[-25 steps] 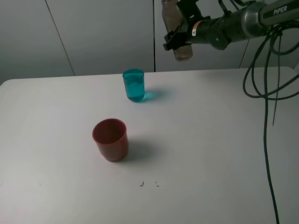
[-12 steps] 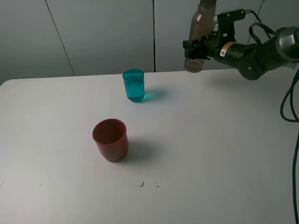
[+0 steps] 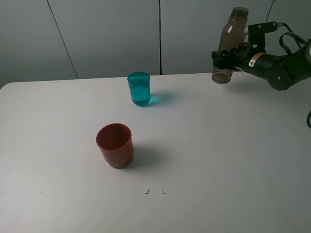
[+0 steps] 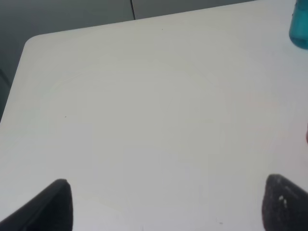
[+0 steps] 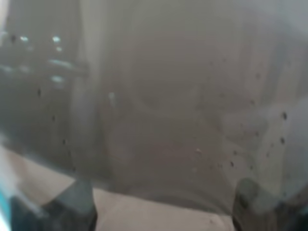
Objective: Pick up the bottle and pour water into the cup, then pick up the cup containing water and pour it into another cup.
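The white table has a spot below the grey-brown bottle, near the far edge. I will set the bottle down on the white table straight (image 3: 222,92) below it with my right gripper. The bottle is still held above the table.
My right gripper (image 3: 227,57) is shut on the grey-brown bottle (image 3: 228,44) and holds it nearly upright above the table's far right edge. Seen from the right wrist, the bottle (image 5: 163,96) fills nearly the whole picture, with dark fingertips (image 5: 72,207) at its sides. The teal cup (image 3: 139,89) stands at the far middle of the table with water in it. The red cup (image 3: 114,145) stands nearer, left of centre. In the left wrist view the left gripper (image 4: 166,204) is open over bare table, and a sliver of the teal cup (image 4: 299,30) shows at the edge.
The white table (image 3: 218,155) carries only the two cups and two small dark marks (image 3: 154,191) near the front. Grey wall panels (image 3: 107,34) rise behind the far edge. A black cable (image 3: 308,119) hangs at the right.
The right arm has carried the bottle rightward and lower, away from the teal cup, and the bottle has come nearly upright. Both cups are where they were.
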Tool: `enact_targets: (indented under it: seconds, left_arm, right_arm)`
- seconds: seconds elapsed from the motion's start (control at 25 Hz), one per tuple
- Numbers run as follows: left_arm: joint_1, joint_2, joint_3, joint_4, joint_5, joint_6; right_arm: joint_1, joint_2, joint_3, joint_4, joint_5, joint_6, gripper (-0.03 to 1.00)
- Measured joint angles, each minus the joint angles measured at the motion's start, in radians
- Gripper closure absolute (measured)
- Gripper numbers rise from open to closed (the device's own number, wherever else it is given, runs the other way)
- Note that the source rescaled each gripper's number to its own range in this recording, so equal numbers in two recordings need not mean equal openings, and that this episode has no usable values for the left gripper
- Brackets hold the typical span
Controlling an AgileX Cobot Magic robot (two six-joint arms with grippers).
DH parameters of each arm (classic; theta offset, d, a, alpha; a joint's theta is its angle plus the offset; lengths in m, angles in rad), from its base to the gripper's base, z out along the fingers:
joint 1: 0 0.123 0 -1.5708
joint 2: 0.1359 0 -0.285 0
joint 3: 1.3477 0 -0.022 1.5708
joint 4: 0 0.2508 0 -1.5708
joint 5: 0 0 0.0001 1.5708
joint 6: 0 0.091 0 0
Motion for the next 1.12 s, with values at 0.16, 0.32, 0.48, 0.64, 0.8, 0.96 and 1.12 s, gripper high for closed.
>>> enact_targets:
  seconds: [0.16,0.32,0.48,0.64,0.8,0.96,1.12]
  left_arm:
    - [0.0,0.0,0.0,0.0,0.0,0.0]
    - [0.0,0.0,0.0,0.0,0.0,0.0]
    - [0.0,0.0,0.0,0.0,0.0,0.0]
    - [0.0,0.0,0.0,0.0,0.0,0.0]
    - [0.0,0.0,0.0,0.0,0.0,0.0]
    - [0.0,0.0,0.0,0.0,0.0,0.0]
    - [0.0,0.0,0.0,0.0,0.0,0.0]
  right_arm:
    - [-0.016,0.031,0.0,-0.009,0.0,0.0,0.94]
    - [-0.017,0.063,0.0,-0.009,-0.005,0.0,0.94]
    - [-0.017,0.089,0.0,0.005,-0.017,0.0,0.94]
    - [-0.017,0.089,0.0,0.01,-0.017,0.0,0.94]
    - [-0.017,0.089,0.0,0.01,-0.017,-0.004,0.94]
    - [-0.017,0.089,0.0,0.01,-0.017,-0.004,0.81]
    - [-0.017,0.089,0.0,0.01,-0.023,-0.004,0.03]
